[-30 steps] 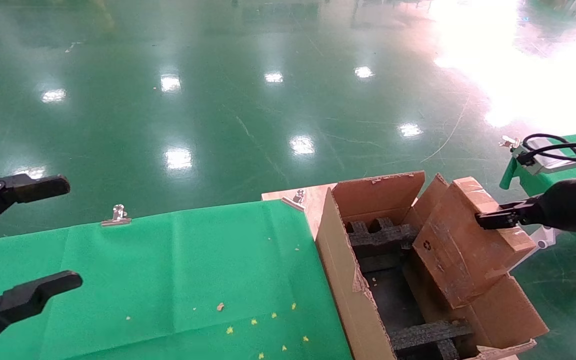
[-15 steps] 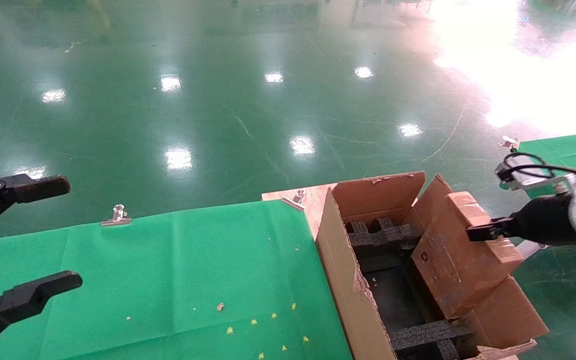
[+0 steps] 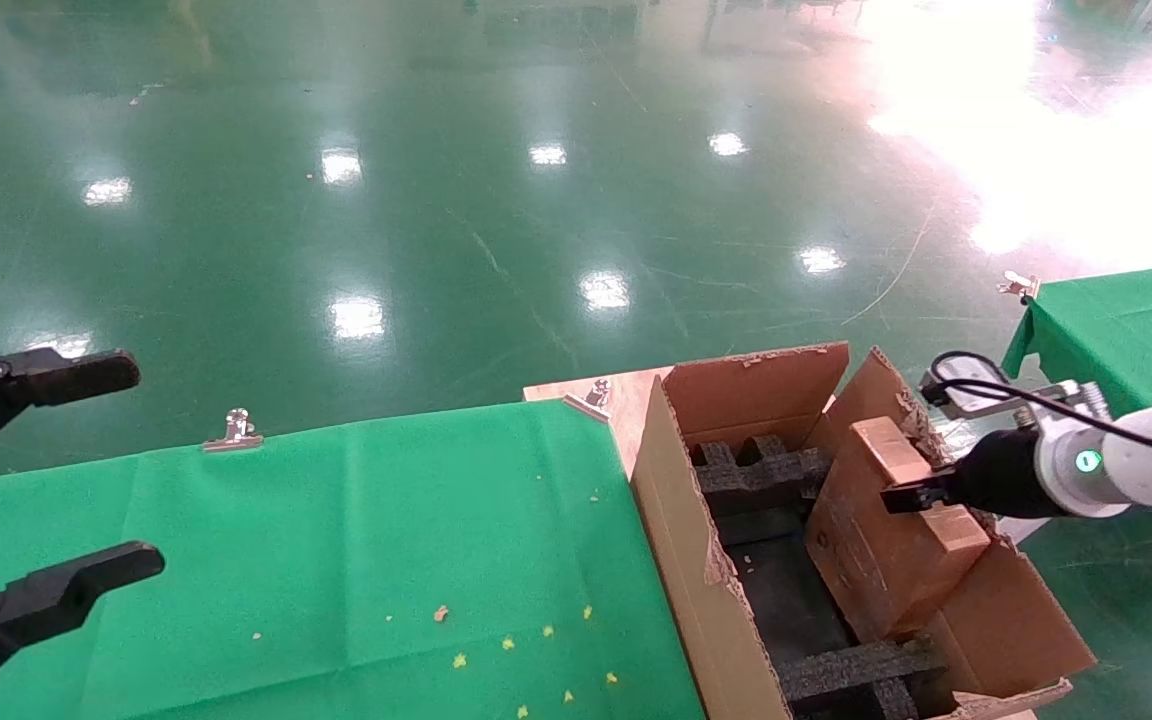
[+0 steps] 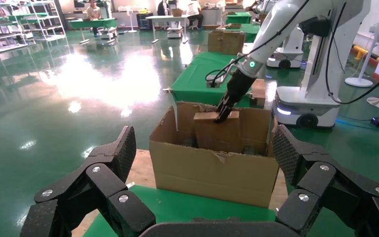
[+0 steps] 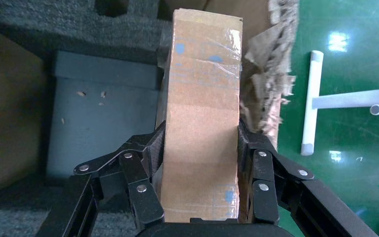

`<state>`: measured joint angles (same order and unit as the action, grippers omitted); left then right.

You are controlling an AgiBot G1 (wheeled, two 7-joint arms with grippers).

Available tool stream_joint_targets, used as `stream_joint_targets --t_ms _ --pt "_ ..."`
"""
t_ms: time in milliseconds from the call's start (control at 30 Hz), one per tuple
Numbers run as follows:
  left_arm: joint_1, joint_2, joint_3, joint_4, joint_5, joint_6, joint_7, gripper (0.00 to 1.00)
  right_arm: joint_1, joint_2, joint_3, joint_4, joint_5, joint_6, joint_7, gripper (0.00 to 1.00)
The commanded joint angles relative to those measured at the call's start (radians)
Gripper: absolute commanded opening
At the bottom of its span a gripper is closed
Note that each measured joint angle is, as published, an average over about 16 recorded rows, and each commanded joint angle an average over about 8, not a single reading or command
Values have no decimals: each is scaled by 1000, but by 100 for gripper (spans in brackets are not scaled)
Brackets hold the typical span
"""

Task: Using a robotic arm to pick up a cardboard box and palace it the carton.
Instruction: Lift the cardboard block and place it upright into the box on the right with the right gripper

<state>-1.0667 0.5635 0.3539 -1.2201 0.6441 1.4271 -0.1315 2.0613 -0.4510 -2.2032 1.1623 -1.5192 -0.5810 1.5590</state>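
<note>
Next, my right gripper puts the small cardboard box down between the black foam blocks, beside the dark box (image 3: 851,574) (image 5: 185,118) in the carton. The small box is now tilted above the foam.
The small taped cardboard box (image 3: 876,540) stands tilted on edge inside the large carton (image 3: 681,520), against its right flap, above the black foam blocks (image 3: 756,475). My right gripper (image 3: 911,495), on the white arm (image 3: 1151,460), is shut on the box's upper edge. In the right wrist view the fingers (image 5: 150,148) press both broad faces of the box (image 5: 202,98), with foam (image 5: 39,29) below. My left gripper (image 3: 136,465) is open and empty over the green table's left end. The left wrist view shows the carton (image 4: 212,170) and box (image 4: 217,131) from afar.
A green cloth table (image 3: 336,530) with metal clips (image 3: 234,430) lies left of the carton. A wooden board (image 3: 626,400) sits under the carton. A second green table (image 3: 1126,320) stands at the right. A white pipe frame (image 5: 308,98) stands outside the ragged flap (image 5: 269,94).
My right arm has moved left and down, carrying the box from above the carton's right flap deeper into the carton. The left gripper has not moved.
</note>
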Motion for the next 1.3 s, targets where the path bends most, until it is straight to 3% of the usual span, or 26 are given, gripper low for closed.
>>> stream_joint_targets --t_ms 33,433,833,867,900,1133,1300 --pt "0 0 0 0 0 0 0 100 -26 -18 -4 -14 5 19 3 0" --pt "0 0 0 0 0 0 0 100 -145 -74 -7 -81 56 92 -10 0" --pt "0 0 0 0 0 0 0 100 -210 -83 0 -111 113 107 -40 0" --pt "0 0 0 0 0 0 0 100 -213 -83 1 -111 117 106 -42 3" --pt "0 0 0 0 0 0 0 100 -214 -82 1 -110 120 106 -44 13" --pt "0 0 0 0 0 0 0 100 -221 -82 6 -109 136 97 -59 98" --pt "0 0 0 0 0 0 0 100 -220 -82 6 -107 138 94 -59 100"
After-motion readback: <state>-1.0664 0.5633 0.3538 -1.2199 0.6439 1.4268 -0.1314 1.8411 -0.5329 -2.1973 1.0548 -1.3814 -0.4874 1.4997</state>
